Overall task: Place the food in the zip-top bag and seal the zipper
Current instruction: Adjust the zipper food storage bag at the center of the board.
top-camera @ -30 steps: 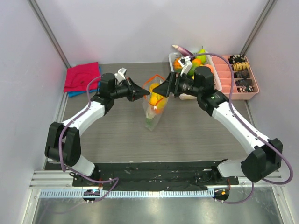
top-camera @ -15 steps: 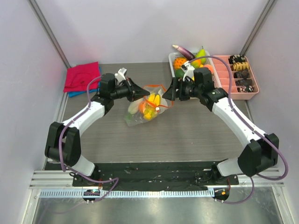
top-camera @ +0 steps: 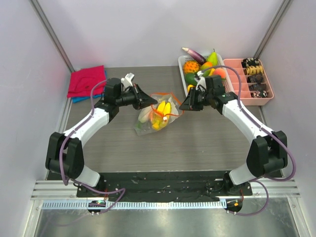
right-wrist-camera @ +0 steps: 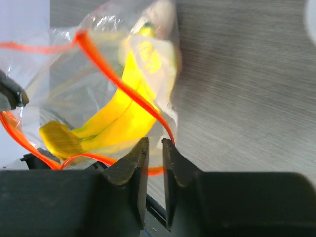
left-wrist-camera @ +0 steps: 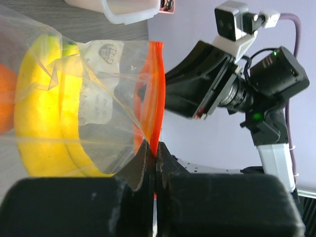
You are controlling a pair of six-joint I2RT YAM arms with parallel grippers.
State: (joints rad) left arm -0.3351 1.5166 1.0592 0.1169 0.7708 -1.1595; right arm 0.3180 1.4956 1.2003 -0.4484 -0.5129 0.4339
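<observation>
The banana's end is at the opening of the bag. My right gripper needs to pinch the orange-red zipper (right-wrist-camera: pixel 159 117) and help lift the bag, so that the banana slides in deeper.
The zip-top bag (top-camera: pixel 157 117) lies at the table's middle with a yellow banana (top-camera: pixel 163 109), an orange (left-wrist-camera: pixel 5 101) and a white oblong piece (top-camera: pixel 144 114) inside. Its mouth gapes; the orange-red zipper (left-wrist-camera: pixel 156 94) forms an open loop. My left gripper (top-camera: pixel 152 102) (left-wrist-camera: pixel 155 149) is shut on the zipper at the mouth's left end. At the mouth's right end, my right gripper (top-camera: pixel 181 106) (right-wrist-camera: pixel 155 144) has a narrow gap between its jaws. The zipper strip (right-wrist-camera: pixel 118 79) crosses that gap without being pinched, and the banana (right-wrist-camera: pixel 123 116) lies just beyond.
A white basket (top-camera: pixel 181 69) with more toy food stands at the back right, and a pink compartment tray (top-camera: pixel 267 98) is beside it. A red cloth (top-camera: pixel 86 81) lies on a blue one at the back left.
The bag went from hanging mouth-up between both grippers to lying slumped to the left. My right gripper drew back to the right and its jaws narrowed from wide to almost closed.
</observation>
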